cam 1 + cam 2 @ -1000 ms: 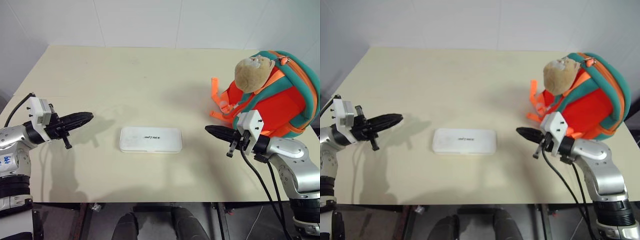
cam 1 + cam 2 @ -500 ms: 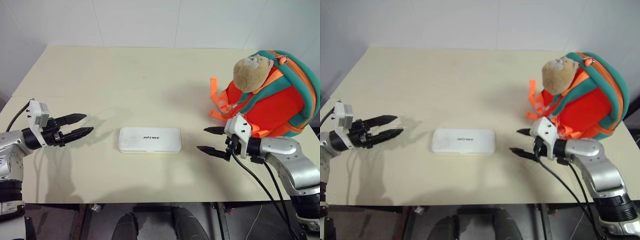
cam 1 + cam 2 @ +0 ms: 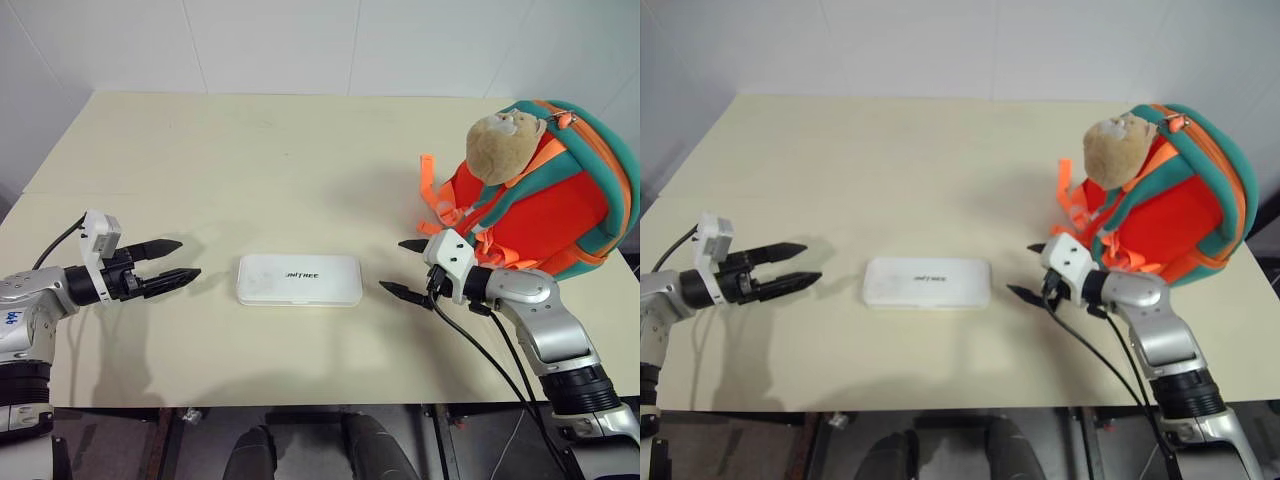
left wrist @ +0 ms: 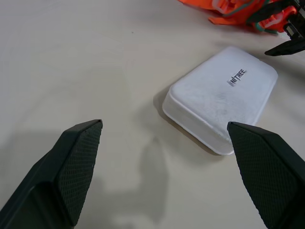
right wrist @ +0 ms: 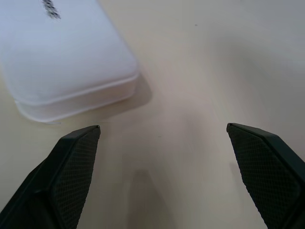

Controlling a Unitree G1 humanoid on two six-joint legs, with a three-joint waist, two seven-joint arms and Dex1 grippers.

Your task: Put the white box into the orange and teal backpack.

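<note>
The white box's short end [image 3: 244, 277] [image 4: 199, 119], the one farthest from the backpack, is the next spot my left gripper should move to, and it should close there.
The white box [image 3: 300, 280] lies flat on the table, lettering up, near the front edge between my two arms. The orange and teal backpack [image 3: 560, 200] stands at the right with a tan plush monkey [image 3: 500, 140] on its front. My left gripper [image 3: 188, 258] is open, pointing at the box's left end from a short gap away. My right gripper [image 3: 392, 266] is open too, aimed at the box's right end, just in front of the backpack. The left wrist view has the box [image 4: 224, 95] ahead of the spread fingers. The right wrist view shows a corner of the box [image 5: 62, 57].
The cream table [image 3: 260, 160] stretches wide and bare behind the box up to a white wall. Orange webbing straps [image 3: 432, 195] trail from the backpack onto the table. The front edge runs close below both arms.
Both grippers have gone from shut to open. Each arm has dropped lower; the right gripper has also closed in on the box's end.
</note>
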